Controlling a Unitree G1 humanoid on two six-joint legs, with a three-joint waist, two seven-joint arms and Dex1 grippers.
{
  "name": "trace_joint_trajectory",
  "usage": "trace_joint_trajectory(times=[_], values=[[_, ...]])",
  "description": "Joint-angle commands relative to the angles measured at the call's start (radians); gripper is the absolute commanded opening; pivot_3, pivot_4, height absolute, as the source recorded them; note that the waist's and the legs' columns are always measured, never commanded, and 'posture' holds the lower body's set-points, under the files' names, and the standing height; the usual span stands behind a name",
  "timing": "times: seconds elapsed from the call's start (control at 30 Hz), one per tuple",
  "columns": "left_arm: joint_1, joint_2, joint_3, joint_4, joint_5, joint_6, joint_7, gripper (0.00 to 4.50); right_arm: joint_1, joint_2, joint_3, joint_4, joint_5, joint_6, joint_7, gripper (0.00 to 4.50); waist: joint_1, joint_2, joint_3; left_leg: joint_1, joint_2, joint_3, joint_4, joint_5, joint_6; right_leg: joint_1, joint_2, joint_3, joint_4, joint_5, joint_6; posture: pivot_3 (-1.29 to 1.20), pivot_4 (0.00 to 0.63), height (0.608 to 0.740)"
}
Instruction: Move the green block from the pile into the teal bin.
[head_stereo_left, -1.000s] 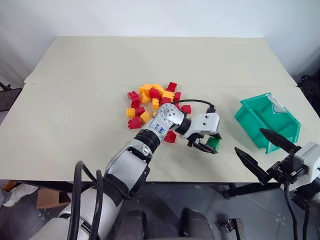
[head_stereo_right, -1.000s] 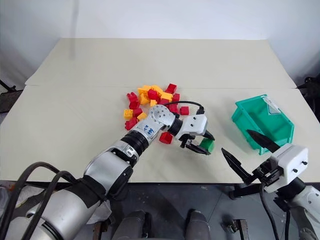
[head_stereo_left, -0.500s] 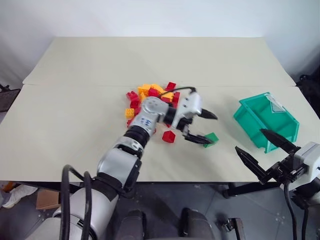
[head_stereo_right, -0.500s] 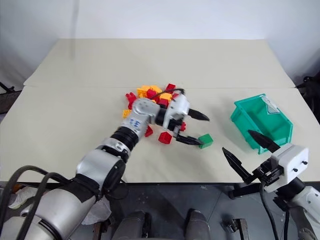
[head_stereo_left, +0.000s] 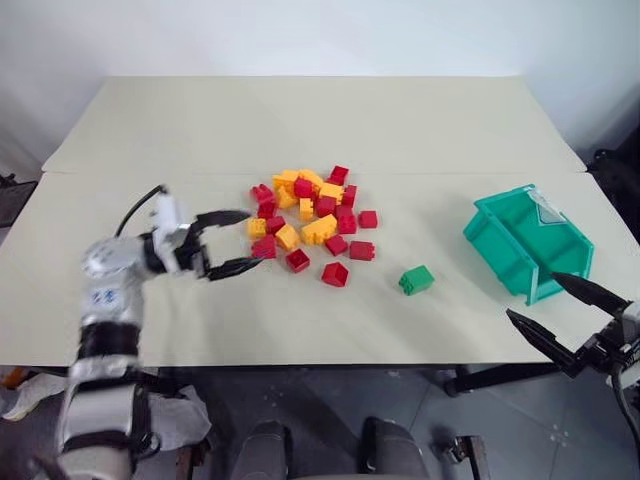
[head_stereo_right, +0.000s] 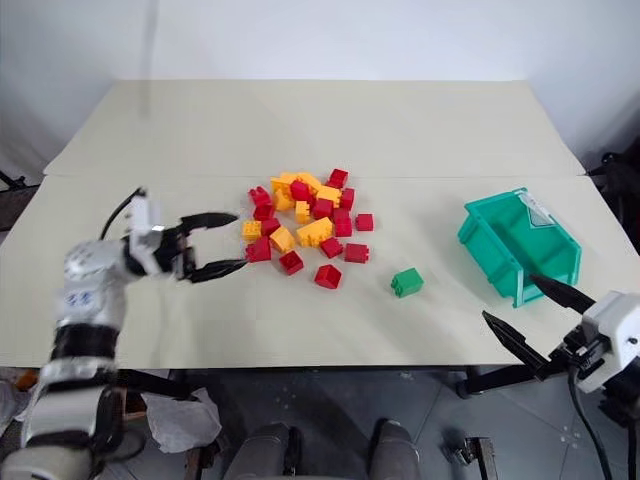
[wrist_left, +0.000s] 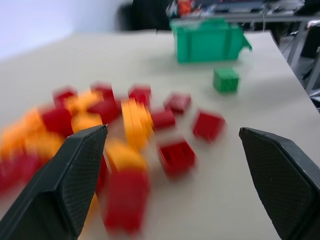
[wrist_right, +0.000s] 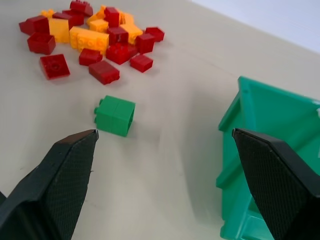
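I should close my right gripper on the smooth end of the green block (head_stereo_left: 425, 277) (wrist_right: 127, 118), the end that faces the teal bin, opposite the block's studs.
The green block (head_stereo_left: 416, 279) lies by itself on the table, between the pile (head_stereo_left: 305, 215) of red and yellow bricks and the teal bin (head_stereo_left: 495, 255). Nothing touches it. My left gripper (head_stereo_left: 252, 240) hovers open and empty at the pile's left edge, pointing level toward the bricks. In the left wrist view the block (wrist_left: 226, 79) sits beyond the pile, in front of the bin (wrist_left: 207, 39). My right gripper (head_stereo_left: 532, 296) stands open and empty off the table's front right, just in front of the bin. The right wrist view shows the block (wrist_right: 115, 115) left of the bin (wrist_right: 270, 150).
A few stray red bricks (head_stereo_left: 336, 273) lie between the pile and the green block. The table edge (head_stereo_left: 300, 362) runs close in front. Bare beige tabletop stretches behind and to the left of the pile.
My left gripper opened off the green block, leaving it on the table, and swung far left to the pile's other side. The right gripper drifted slightly right.
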Motion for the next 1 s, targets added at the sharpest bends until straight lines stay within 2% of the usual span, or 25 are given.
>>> trace_joint_trajectory(times=[0.03,0.13,0.2,0.33,0.43,0.53,0.63,0.8,1.0], values=[[0.114,0.028,0.028,-0.202,-0.064,0.077,0.058,4.49,-0.084,-0.085,0.054,-0.020,0.045,0.110,0.002,4.50,0.000,0.000,0.000,0.000,0.000,0.000,0.000,0.000,0.000,0.000,0.000,0.000,0.000,0.000,0.000,0.00,0.150,0.740],[0.180,0.028,0.026,-0.290,-0.089,0.118,0.104,4.49,-0.173,-0.135,0.113,-0.022,0.075,0.215,-0.013,4.50,0.012,0.000,0.000,0.000,0.000,-0.001,0.001,0.000,0.000,0.001,0.000,0.000,0.000,0.000,0.000,0.00,0.150,0.740],[0.225,0.016,0.016,-0.343,-0.093,0.124,0.132,4.49,-0.279,-0.176,0.199,-0.021,0.091,0.313,-0.031,4.50,0.006,0.000,0.000,0.000,0.000,-0.001,0.001,0.000,0.000,0.001,0.000,0.000,0.000,0.000,0.000,0.00,0.150,0.740],[0.278,-0.008,-0.008,-0.413,-0.100,0.139,0.187,4.49,-0.454,-0.222,0.378,0.013,0.035,0.405,-0.017,4.50,0.002,0.000,0.000,0.000,0.000,0.000,0.001,0.000,0.000,0.000,0.000,0.000,-0.001,0.000,-0.001,0.00,0.150,0.740],[0.300,-0.024,-0.026,-0.463,-0.111,0.165,0.230,4.49,-0.611,-0.218,0.540,0.118,-0.053,0.437,0.008,4.50,-0.001,0.000,0.000,-0.001,0.000,0.001,0.000,0.000,0.000,-0.001,0.000,0.000,-0.001,0.000,-0.001,0.00,0.150,0.740],[0.300,-0.021,-0.039,-0.481,-0.117,0.179,0.247,4.49,-0.672,-0.253,0.651,0.207,-0.169,0.322,0.129,4.50,0.005,0.000,0.000,-0.001,0.000,0.001,0.001,0.000,0.000,-0.001,0.000,0.000,-0.001,0.000,-0.001,0.00,0.150,0.740],[0.293,-0.017,-0.043,-0.483,-0.123,0.188,0.255,4.49,-0.764,-0.251,0.746,0.357,-0.307,0.106,0.245,4.50,0.002,0.000,0.000,-0.001,0.000,0.001,0.001,0.000,0.000,-0.001,0.000,0.000,-0.002,0.000,0.000,0.00,0.150,0.740],[0.283,-0.010,-0.059,-0.491,-0.128,0.194,0.249,4.49,-0.996,-0.187,0.875,0.666,-0.465,-0.126,0.402,4.50,-0.020,0.000,0.000,-0.001,0.000,0.003,0.001,0.000,0.000,-0.001,0.000,0.000,-0.003,0.000,0.000,0.00,0.150,0.740],[0.294,-0.007,-0.095,-0.509,-0.118,0.181,0.238,4.49,-1.169,-0.106,0.953,0.938,-0.568,-0.295,0.549,4.50,-0.028,0.000,0.000,-0.001,0.001,0.003,0.000,0.000,-0.001,-0.001,0.000,-0.001,-0.003,0.000,0.000,0.00,0.150,0.740]])
